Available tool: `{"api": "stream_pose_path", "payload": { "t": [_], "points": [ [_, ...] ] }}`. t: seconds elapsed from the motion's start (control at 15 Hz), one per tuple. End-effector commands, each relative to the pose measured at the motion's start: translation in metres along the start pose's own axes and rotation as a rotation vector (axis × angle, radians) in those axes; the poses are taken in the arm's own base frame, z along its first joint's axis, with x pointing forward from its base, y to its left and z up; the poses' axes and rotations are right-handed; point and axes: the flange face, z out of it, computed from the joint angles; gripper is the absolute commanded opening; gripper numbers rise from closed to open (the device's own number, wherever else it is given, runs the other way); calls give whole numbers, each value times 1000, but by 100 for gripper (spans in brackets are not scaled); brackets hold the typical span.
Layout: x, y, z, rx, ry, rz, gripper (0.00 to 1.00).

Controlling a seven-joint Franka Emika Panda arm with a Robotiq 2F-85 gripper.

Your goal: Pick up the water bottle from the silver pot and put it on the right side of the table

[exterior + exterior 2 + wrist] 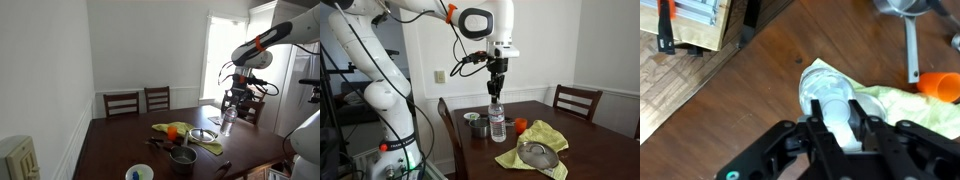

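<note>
Next, my gripper lets go of the water bottle on the bare table point(248, 135) on my right side, back toward my base from where it is now.
The water bottle point(497, 122) is clear with a pale cap and hangs upright in my gripper point(497, 96), which is shut on its neck. Its base is well above the dark wooden table point(590, 140). It also shows in an exterior view point(228, 121) under the gripper point(232, 106). In the wrist view the cap point(832, 100) sits between the fingers point(837, 118). The silver pot point(538, 154) lid lies on a yellow-green cloth point(548, 134), apart from the bottle; it shows in the other exterior view too point(203, 135).
A silver pot point(475, 122) stands near the bottle and shows again in an exterior view point(183, 157). An orange object point(520, 126) lies by the cloth. A white bowl with a small blue and green block in it sits at the table's near edge. Wooden chairs point(122, 103) stand at the far side.
</note>
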Motion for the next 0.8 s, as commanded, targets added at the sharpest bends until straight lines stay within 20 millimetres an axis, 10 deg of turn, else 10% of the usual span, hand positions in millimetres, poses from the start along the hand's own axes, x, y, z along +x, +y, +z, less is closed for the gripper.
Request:
{"api": "stream_pose_path", "payload": {
  "t": [0.0, 0.73],
  "points": [
    [76, 47, -15, -1, -19, 199, 8],
    [232, 193, 35, 45, -48, 784, 8]
  ]
}}
